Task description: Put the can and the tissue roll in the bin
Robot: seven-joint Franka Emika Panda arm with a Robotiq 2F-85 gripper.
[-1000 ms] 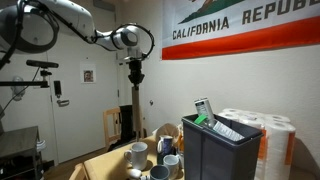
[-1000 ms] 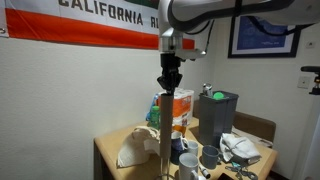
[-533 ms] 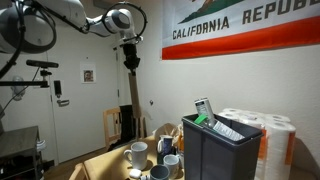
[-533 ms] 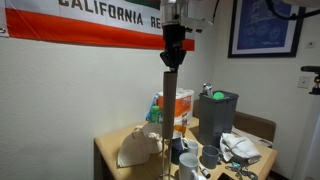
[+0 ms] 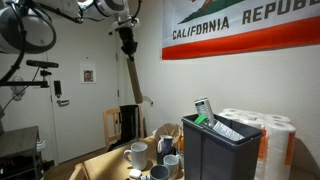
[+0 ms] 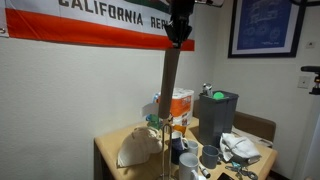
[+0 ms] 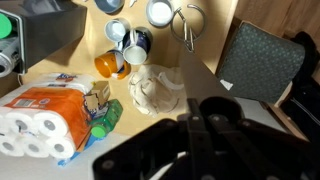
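Next, I release the tissue roll in the dark bin's open top (image 5: 208, 110), beside the green and white things.
My gripper (image 6: 178, 42) is high above the table, near the flag, in both exterior views (image 5: 128, 45). It is shut on the top end of a long brown cardboard tube (image 6: 168, 105), which hangs clear above the table and also shows in an exterior view (image 5: 131, 95). In the wrist view the tube (image 7: 190, 70) runs from the jaws (image 7: 192, 112) down towards the table. The tissue roll is just this bare tube. The dark bin (image 5: 220, 150) stands on the table in both exterior views (image 6: 218, 108) and at the top left of the wrist view (image 7: 45, 35). The can is already in the bin.
Several mugs (image 7: 137, 43) cluster by the bin, also seen in an exterior view (image 5: 137, 153). A crumpled white cloth bag (image 7: 155, 90) lies mid-table. A pack of toilet rolls (image 7: 40, 110) lies beside the bin. A grey chair (image 7: 265, 60) stands at the table's edge.
My gripper has risen steadily, from mid-wall height to the flag's lower edge. It has drawn the brown tube up with it.
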